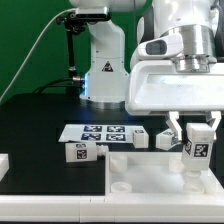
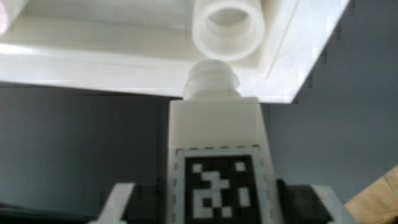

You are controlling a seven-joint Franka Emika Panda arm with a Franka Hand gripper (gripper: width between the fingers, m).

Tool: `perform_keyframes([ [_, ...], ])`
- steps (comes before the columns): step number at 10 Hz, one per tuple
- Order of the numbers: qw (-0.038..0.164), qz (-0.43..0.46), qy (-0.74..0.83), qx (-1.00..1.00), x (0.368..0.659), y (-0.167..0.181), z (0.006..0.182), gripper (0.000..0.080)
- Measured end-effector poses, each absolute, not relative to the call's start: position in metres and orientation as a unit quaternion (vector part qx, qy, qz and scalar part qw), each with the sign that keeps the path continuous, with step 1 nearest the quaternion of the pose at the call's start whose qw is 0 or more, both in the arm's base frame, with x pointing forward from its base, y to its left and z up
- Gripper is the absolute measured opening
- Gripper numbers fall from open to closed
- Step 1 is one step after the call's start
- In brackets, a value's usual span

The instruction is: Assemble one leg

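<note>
Next, my gripper releases the leg leaning in the round socket in the tray piece's near corner [image 1: 194,184] [image 2: 228,20]. The leg is now held upright over that piece.
My gripper [image 1: 195,134] is shut on a leg [image 1: 197,150], a small white block with a black-and-white tag, and holds it upright over the right end of the wide white tray-shaped piece [image 1: 150,170]. In the wrist view the held leg [image 2: 221,140] runs out from between my fingers [image 2: 128,200], and its rounded tip sits just short of a round socket [image 2: 231,25] in the tray piece's corner. I cannot tell whether the tip touches the tray. Three more legs lie on the table, one [image 1: 80,152] at the exterior view's left and two [image 1: 158,137] behind the tray.
The marker board [image 1: 100,131] lies on the black table behind the tray. The robot's white base [image 1: 105,70] stands at the back. A white rim [image 1: 5,160] shows at the exterior view's left edge. A light wooden edge [image 2: 381,195] shows beside my gripper in the wrist view.
</note>
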State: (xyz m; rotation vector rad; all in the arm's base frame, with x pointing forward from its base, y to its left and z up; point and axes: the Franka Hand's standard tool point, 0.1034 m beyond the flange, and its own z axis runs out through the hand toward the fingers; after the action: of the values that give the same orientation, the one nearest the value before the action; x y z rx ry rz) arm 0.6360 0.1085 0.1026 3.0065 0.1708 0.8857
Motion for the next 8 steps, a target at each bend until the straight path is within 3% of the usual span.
perform_keyframes([
  [8, 0.003, 0.268, 0.061, 0.961, 0.627, 0.113, 0.077, 0.0284],
])
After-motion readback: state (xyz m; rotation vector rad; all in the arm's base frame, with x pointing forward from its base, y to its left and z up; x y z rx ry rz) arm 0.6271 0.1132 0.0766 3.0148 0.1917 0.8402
